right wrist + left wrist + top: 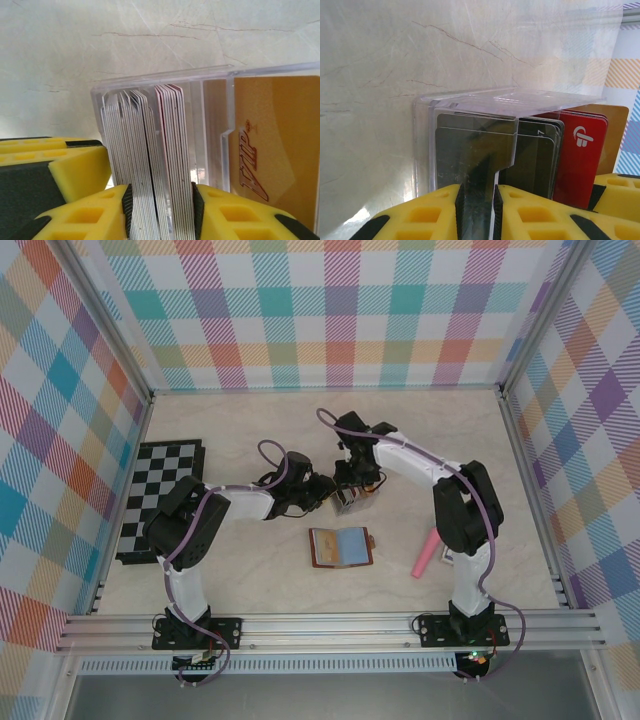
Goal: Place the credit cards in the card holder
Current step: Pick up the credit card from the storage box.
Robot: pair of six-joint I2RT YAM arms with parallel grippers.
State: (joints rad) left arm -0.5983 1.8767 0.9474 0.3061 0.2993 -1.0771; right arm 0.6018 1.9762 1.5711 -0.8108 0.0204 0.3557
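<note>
My right gripper's fingers span the thick stack of credit cards, so my right gripper should open, rise and pinch just a single red-edged card [175, 95].
The card holder [340, 547] lies open on the table, brown outside with pale blue slots, in front of both grippers. Behind it stands a clear plastic rack [353, 501] full of upright credit cards. My left gripper [477, 200], its fingers a little apart, rests against the outside of the rack's clear wall [470, 107]; behind that wall stand dark cards [530, 155], a red card [580, 150] and an orange one [615, 130]. My right gripper [161, 200] comes from above, and its open pads straddle a thick edge-on stack of whitish and red-edged credit cards [150, 140] inside the rack [210, 115].
A black-and-white chessboard [160, 495] lies at the left. A pink stick-like object [427, 553] rests to the right of the card holder. An orange VIP card [270, 150] stands in the rack's neighbouring compartment. Checked walls enclose the table.
</note>
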